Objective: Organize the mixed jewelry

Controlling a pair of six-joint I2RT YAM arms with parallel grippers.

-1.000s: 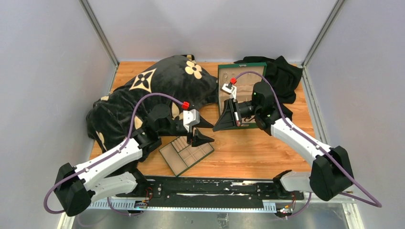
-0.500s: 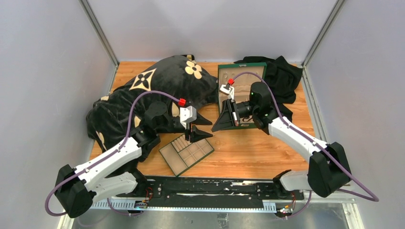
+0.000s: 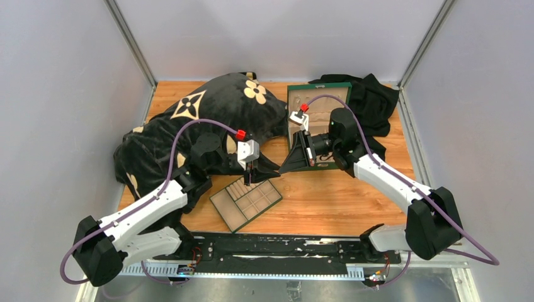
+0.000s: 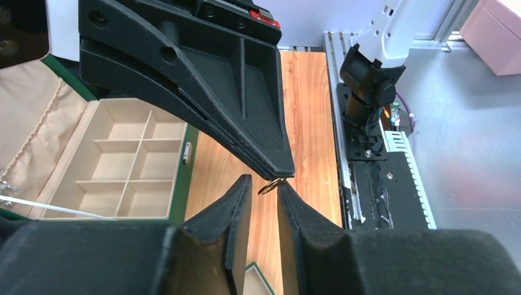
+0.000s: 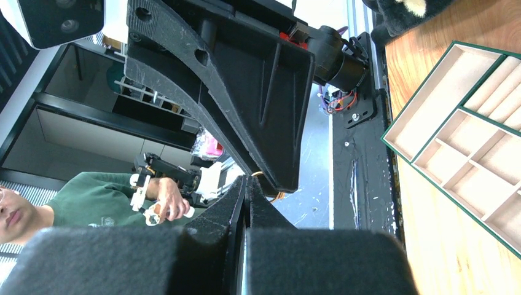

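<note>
The gold ring sits at a slant at the tip of the robot's right gripper, so the left gripper should hold it while the right gripper takes it again upright for the tray [image 3: 243, 188].
A thin gold ring [image 4: 270, 185] hangs at the tip of my right gripper [image 3: 284, 168], which is shut on it. In the right wrist view the right gripper [image 5: 246, 182] has its jaws pressed together, with the ring [image 5: 279, 195] showing past them. My left gripper [image 4: 264, 184] is open by a narrow gap. Its fingertips [image 4: 284, 189] flank the ring, and the right-hand one touches it. In the top view the left gripper [image 3: 271, 173] meets the right one tip to tip above the wood, between the tray and the box. I see no silvery cluster clearly.
A flat green tray with beige compartments [image 3: 247, 202] lies near the front, also in the right wrist view [image 5: 473, 153]. A green box with beige lining [image 3: 318, 123] stands behind the right gripper [image 4: 117, 160]. A black cushion [image 3: 208, 113] fills the back left. Black cloth [image 3: 371, 94] lies back right.
My left gripper has stayed close to the right gripper's tip, and its jaws have narrowed. The right gripper shifted slightly left.
</note>
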